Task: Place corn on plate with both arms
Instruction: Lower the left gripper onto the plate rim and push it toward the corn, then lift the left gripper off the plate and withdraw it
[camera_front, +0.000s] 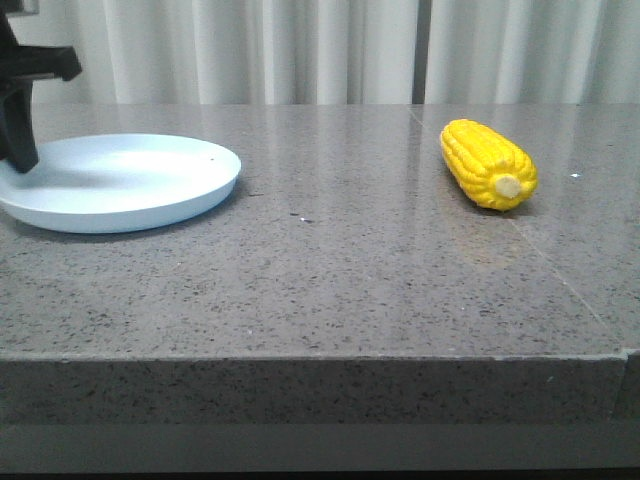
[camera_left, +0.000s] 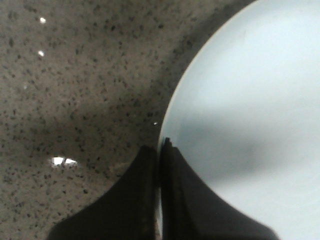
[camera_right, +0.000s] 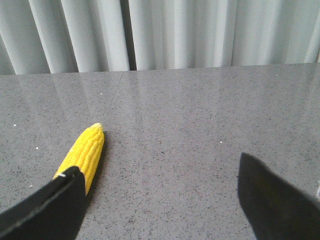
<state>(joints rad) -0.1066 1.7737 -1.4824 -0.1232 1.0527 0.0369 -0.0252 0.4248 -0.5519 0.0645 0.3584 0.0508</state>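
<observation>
The robot's right gripper needs to next move to the middle of the yellow corn (camera_front: 484, 153) (camera_right: 81, 161), behind the corn's cream stub end, and close there.
The pale blue-white plate (camera_front: 130, 185) lies on the table at the left. My left gripper (camera_front: 20, 150) is at the plate's left edge. In the left wrist view the left gripper (camera_left: 160, 147) is shut on the rim of the plate (camera_left: 250, 100), with one finger outside over the table and one inside over the plate. The yellow corn (camera_front: 488, 163) lies on the table at the right, its cream stub end towards me. In the right wrist view my right gripper (camera_right: 159, 164) is open and empty. The corn (camera_right: 86, 149) lies beside one finger (camera_right: 55, 205), which hides part of it.
The grey speckled stone table (camera_front: 340, 260) has its front edge close to the camera. A seam runs across it near the right side. White curtains (camera_front: 330, 50) hang behind the table.
</observation>
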